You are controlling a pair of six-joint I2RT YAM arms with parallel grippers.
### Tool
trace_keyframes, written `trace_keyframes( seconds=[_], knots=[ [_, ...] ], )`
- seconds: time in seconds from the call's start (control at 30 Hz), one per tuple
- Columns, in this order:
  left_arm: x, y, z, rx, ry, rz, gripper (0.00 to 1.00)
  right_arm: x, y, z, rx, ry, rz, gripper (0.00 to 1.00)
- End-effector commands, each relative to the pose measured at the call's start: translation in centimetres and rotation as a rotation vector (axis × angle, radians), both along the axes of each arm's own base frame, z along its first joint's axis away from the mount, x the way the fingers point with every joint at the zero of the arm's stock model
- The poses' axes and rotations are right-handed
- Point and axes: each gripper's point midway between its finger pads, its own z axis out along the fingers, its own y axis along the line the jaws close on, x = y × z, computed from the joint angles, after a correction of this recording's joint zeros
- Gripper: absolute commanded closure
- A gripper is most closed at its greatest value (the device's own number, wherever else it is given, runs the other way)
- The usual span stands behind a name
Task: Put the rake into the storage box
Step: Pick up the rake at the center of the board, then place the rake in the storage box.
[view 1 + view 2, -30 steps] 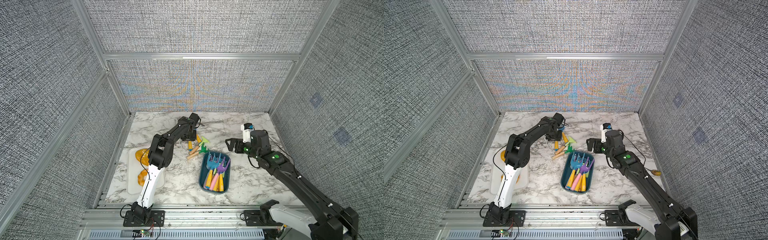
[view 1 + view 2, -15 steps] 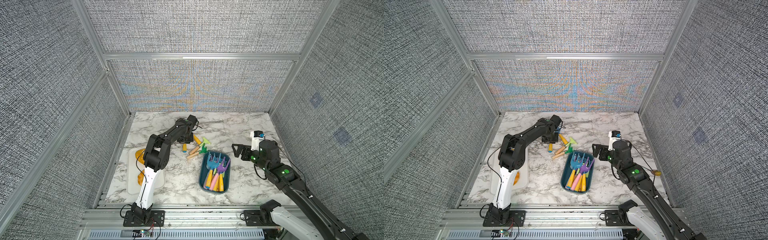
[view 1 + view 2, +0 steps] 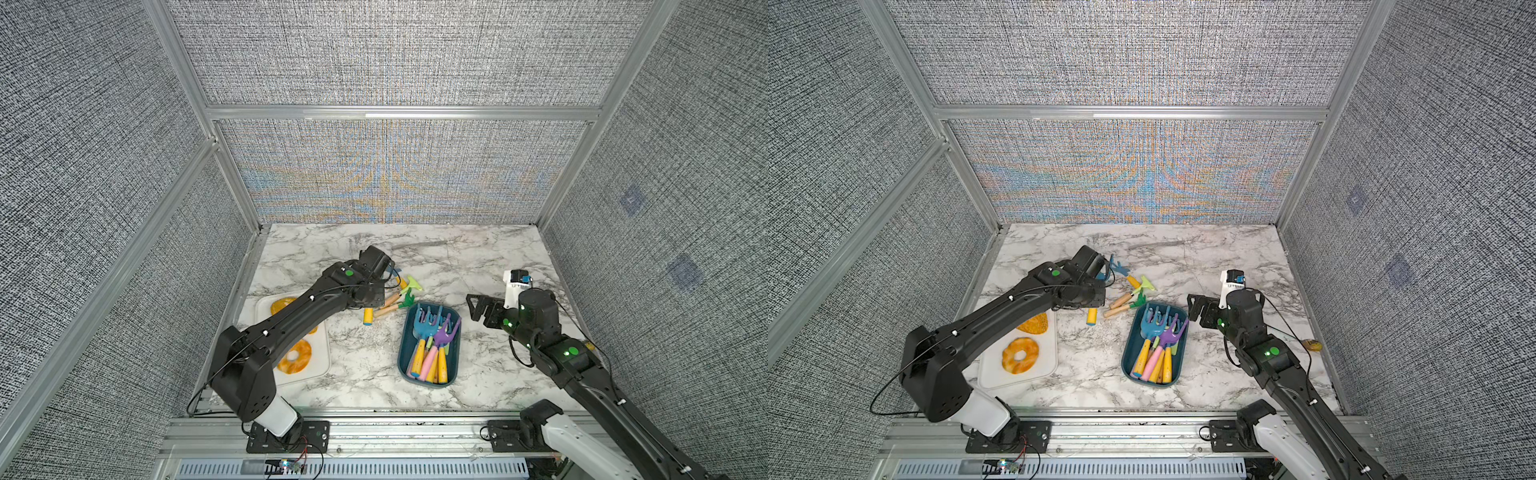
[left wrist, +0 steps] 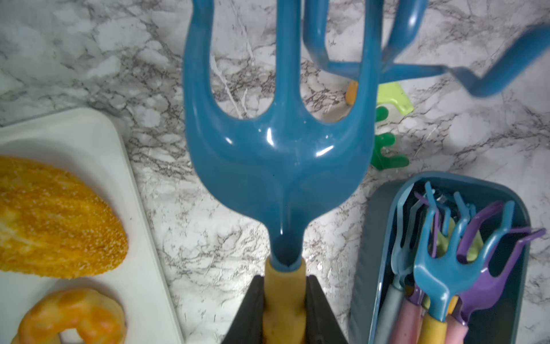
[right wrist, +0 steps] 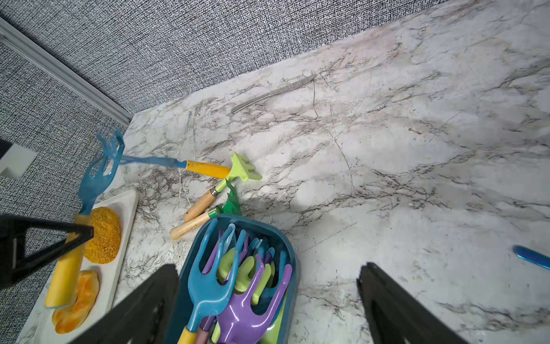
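My left gripper needs to put the blue rake, now slanted between tray and box, down on the pile (image 3: 432,348) (image 4: 458,321) between the yellow handles in the storage box.
My left gripper (image 4: 284,280) is shut on the yellow handle of a blue rake (image 4: 279,166). The rake is off the marble and slanted, between the white tray and the storage box. In the top left view only its handle end (image 3: 368,316) (image 3: 1091,316) shows under my left wrist; in the top right view, part of its blue head shows too. The storage box (image 3: 402,353) (image 3: 1125,357), a teal tub, holds several blue, purple and green rakes. My right gripper (image 5: 268,268) (image 3: 478,307) stands open and empty, just right of the box's far end.
A second blue rake with a yellow handle (image 5: 205,168) lies behind the held one, beside a lime tool (image 3: 413,284) and a green tool (image 3: 407,298) with wooden handles. The white tray (image 3: 324,365) at the left holds bread pieces. A metal knife (image 3: 417,245) lies at the back.
My left gripper has shut on the rake's handle and drawn it forward, off the table. My right arm has pulled back to the right and towards the front, still open.
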Motion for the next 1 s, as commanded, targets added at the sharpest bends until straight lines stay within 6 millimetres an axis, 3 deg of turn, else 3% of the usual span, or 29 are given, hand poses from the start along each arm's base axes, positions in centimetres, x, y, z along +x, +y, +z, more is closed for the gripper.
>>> trace_keyframes(
  seconds=[0.0,0.17,0.23,0.3,0.5,0.63,0.77,0.97],
  knots=[
    [-0.8,2.6,0.3,0.036,-0.036,0.095,1.00,0.1,0.6,0.2,0.020,-0.013,0.030,0.01],
    [-3.2,4.5,0.8,0.021,-0.033,0.114,1.00,-0.9,4.3,0.0,0.062,-0.009,0.258,0.01],
    [-4.1,4.4,0.9,-0.021,-0.020,0.107,1.00,-1.8,6.3,0.1,0.108,-0.001,0.384,0.02],
    [-5.2,3.2,1.3,-0.112,-0.009,0.066,1.00,-3.1,8.5,0.5,0.172,-0.003,0.531,0.03],
    [-8.8,-1.3,3.2,-0.317,-0.026,-0.050,1.00,-4.0,10.2,0.3,0.241,0.043,0.647,0.03],
    [-11.2,-3.6,2.9,-0.359,-0.029,-0.095,1.00,-3.4,9.5,0.0,0.244,0.070,0.588,0.03],
    [-13.1,-6.3,2.6,-0.371,-0.045,-0.142,1.00,-1.9,6.6,-0.2,0.232,0.082,0.415,0.03],
    [-14.1,-10.6,2.6,-0.351,-0.084,-0.209,1.00,-1.7,4.0,-0.2,0.213,0.070,0.295,0.03]
  ],
)
